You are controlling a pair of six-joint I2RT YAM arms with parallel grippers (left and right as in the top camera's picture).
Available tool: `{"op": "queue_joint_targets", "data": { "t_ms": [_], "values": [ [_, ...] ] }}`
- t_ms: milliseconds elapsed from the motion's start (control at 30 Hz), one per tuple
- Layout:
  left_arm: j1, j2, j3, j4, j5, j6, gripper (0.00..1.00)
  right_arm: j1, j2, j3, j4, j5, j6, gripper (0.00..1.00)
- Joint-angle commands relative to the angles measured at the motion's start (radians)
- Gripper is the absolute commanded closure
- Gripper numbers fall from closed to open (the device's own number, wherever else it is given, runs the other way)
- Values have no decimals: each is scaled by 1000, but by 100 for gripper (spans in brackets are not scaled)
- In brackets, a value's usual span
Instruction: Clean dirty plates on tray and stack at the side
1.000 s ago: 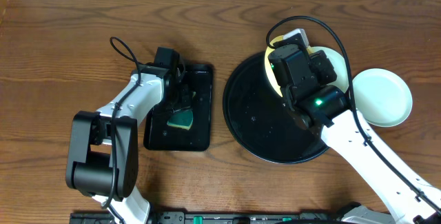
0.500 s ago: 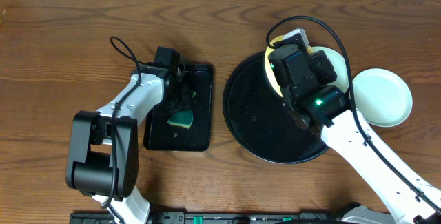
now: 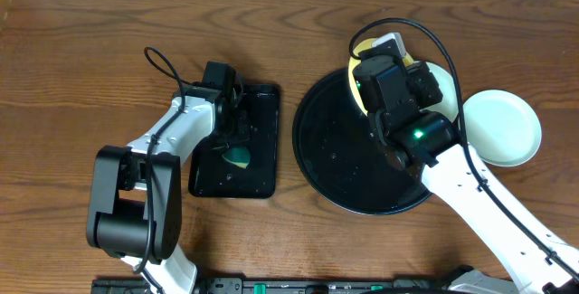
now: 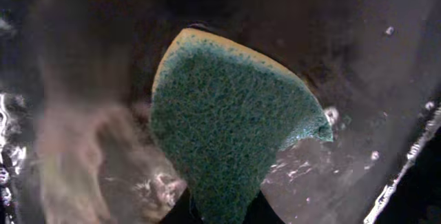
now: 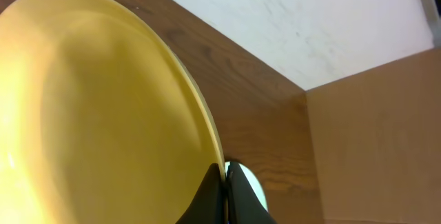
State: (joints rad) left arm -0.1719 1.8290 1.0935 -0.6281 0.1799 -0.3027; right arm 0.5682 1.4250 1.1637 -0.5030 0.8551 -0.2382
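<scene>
The pale yellow plate will go down on the pale plate on the wooden table (image 3: 500, 128), set there by my right gripper.
In the left wrist view a green sponge (image 4: 234, 114) with a yellow backing is pinched at its lower end by my left gripper (image 4: 219, 216), which is shut on it. From overhead, the sponge (image 3: 239, 156) lies over the small rectangular tray (image 3: 261, 181). My right gripper (image 5: 225, 182) is shut on the rim of the pale yellow plate (image 5: 103, 114), tilted on edge above the round black tray (image 3: 335, 158). A pale plate (image 3: 445, 84) sits at the round tray's right rim, partly hidden by the arm. Another pale plate (image 3: 502, 127) rests on the wooden table to the right.
The rectangular tray's wet surface (image 4: 386, 58) shows water drops. The right arm (image 3: 470, 185) crosses the round tray's lower right rim. A white wall (image 5: 310, 17) and a brown box side (image 5: 386, 148) stand behind the table's far edge.
My left gripper has closed on the sponge, which now looks squeezed narrower. The right arm and the yellow plate have barely moved.
</scene>
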Motion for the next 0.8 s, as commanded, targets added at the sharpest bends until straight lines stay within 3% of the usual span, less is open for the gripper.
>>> {"op": "queue_joint_targets", "data": {
  "t_ms": [0,100,267,367,767],
  "values": [
    [3,-2,2,-7,-20,6,93,16,-9,20,14,68,-90,99],
    [3,-2,2,-10,-20,6,92,15,-9,20,61,163,-89,99],
    [3,-2,2,-12,-20,6,93,36,-10,20,65,91,-148,99],
    [3,-2,2,-12,-20,6,92,34,-10,20,85,165,-58,99],
    [3,-2,2,-11,-20,6,92,8,-9,20,29,68,101,99]
  ]
}}
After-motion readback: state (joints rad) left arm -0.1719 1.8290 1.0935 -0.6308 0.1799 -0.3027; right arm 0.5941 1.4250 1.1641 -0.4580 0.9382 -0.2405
